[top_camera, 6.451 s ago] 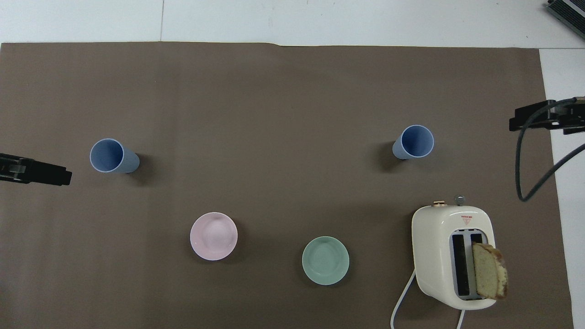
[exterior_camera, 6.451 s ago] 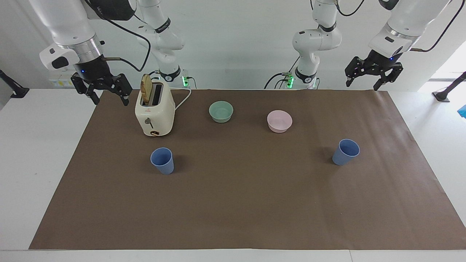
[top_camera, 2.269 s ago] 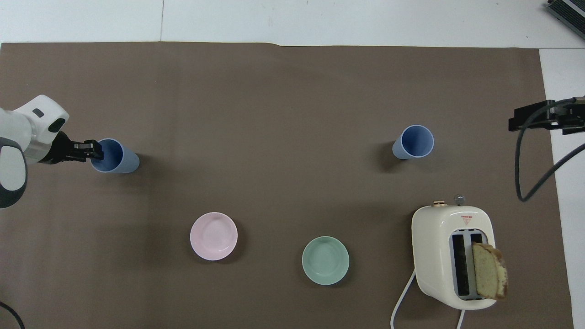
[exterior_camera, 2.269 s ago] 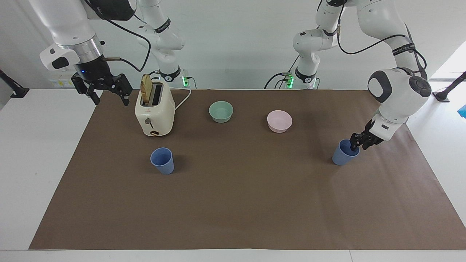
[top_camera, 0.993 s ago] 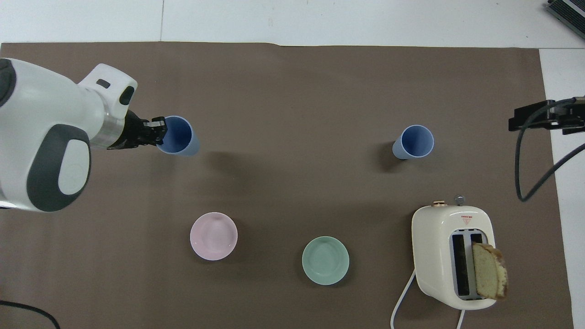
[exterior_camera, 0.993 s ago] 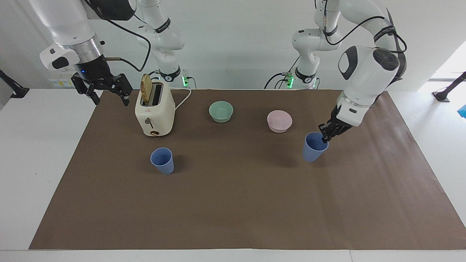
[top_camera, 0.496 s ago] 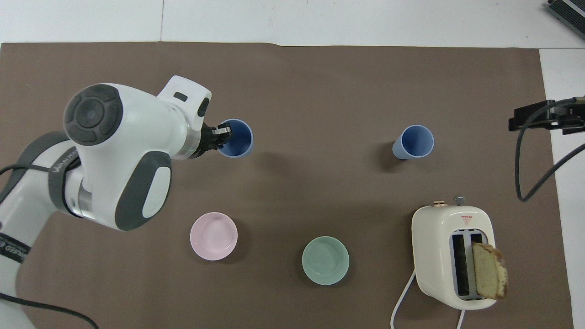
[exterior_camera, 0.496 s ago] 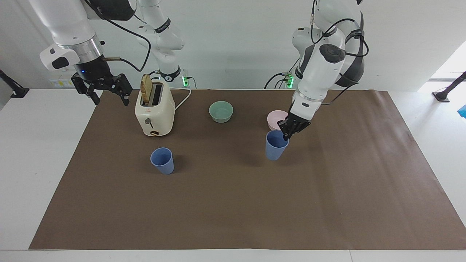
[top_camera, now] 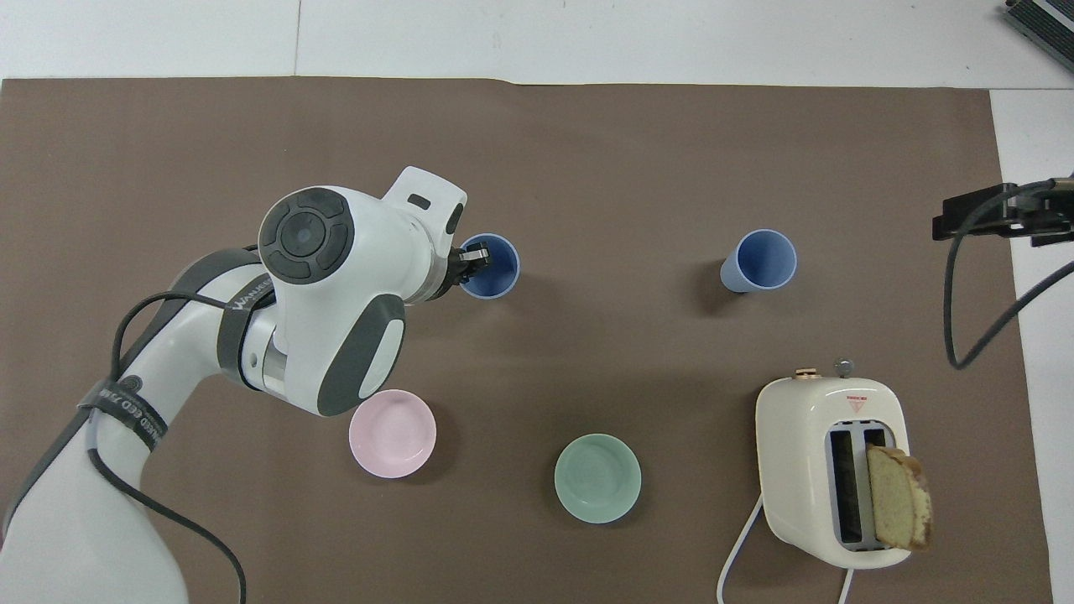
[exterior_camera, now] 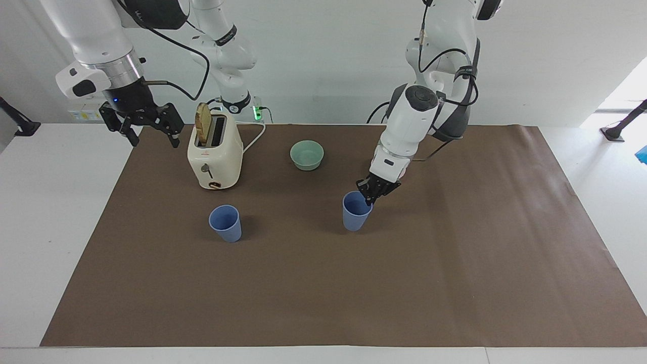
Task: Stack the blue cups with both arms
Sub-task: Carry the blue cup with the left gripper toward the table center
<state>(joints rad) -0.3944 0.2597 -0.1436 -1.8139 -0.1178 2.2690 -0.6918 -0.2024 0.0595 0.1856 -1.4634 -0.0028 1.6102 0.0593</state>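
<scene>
The blue cup is to go on the mat [top_camera: 503, 294], beyond the gap between the pink and green bowls. My left gripper should set it down there. The cup now hangs low over the mat's middle.
One blue cup [exterior_camera: 226, 223] stands upright on the brown mat, farther from the robots than the toaster; it also shows in the overhead view [top_camera: 759, 261]. My left gripper [exterior_camera: 369, 198] is shut on the rim of the other blue cup [exterior_camera: 355, 213], one finger inside it, near the middle of the mat. That cup hangs upright, low over the mat; whether it touches I cannot tell. The overhead view shows this cup [top_camera: 492, 268] and the left gripper [top_camera: 471, 258]. My right gripper [exterior_camera: 154, 137] is open and empty, waiting in the air beside the toaster.
A cream toaster [exterior_camera: 215, 154] with a bread slice in one slot stands at the right arm's end. A green bowl [exterior_camera: 307, 154] sits near the robots. A pink bowl [top_camera: 392, 434] lies partly under my left arm. The brown mat [exterior_camera: 323, 293] covers the table.
My left gripper has carried its blue cup from the left arm's end toward the middle, nearer the standing cup. The right arm has not moved.
</scene>
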